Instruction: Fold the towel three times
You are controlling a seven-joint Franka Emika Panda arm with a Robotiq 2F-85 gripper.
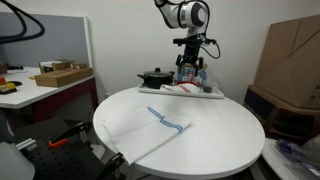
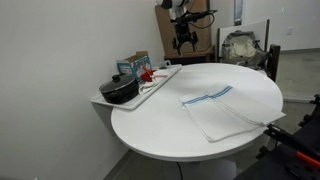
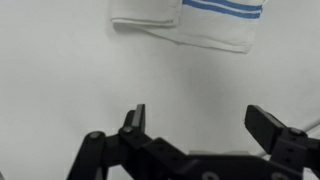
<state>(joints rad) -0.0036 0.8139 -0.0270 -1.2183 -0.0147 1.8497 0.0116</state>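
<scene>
My gripper is to head next for the white towel's far corner (image 1: 153, 106) (image 3: 246, 51), beside the ends of the blue stripes, and it will close there.
A white towel (image 1: 152, 128) with blue stripes lies folded on the round white table (image 1: 225, 135), near its front edge with one corner hanging over. It also shows in an exterior view (image 2: 218, 108) and at the top of the wrist view (image 3: 190, 22). My gripper (image 1: 189, 66) is open and empty. It hangs above the far side of the table, well away from the towel. It shows in an exterior view (image 2: 184, 40) and in the wrist view (image 3: 200, 120).
A white tray (image 1: 210, 95) at the table's far edge holds a black pot (image 1: 154, 77) and small items; it also shows in an exterior view (image 2: 163, 78). Cardboard boxes (image 1: 288, 55) stand behind. A side desk (image 1: 40, 88) carries a box.
</scene>
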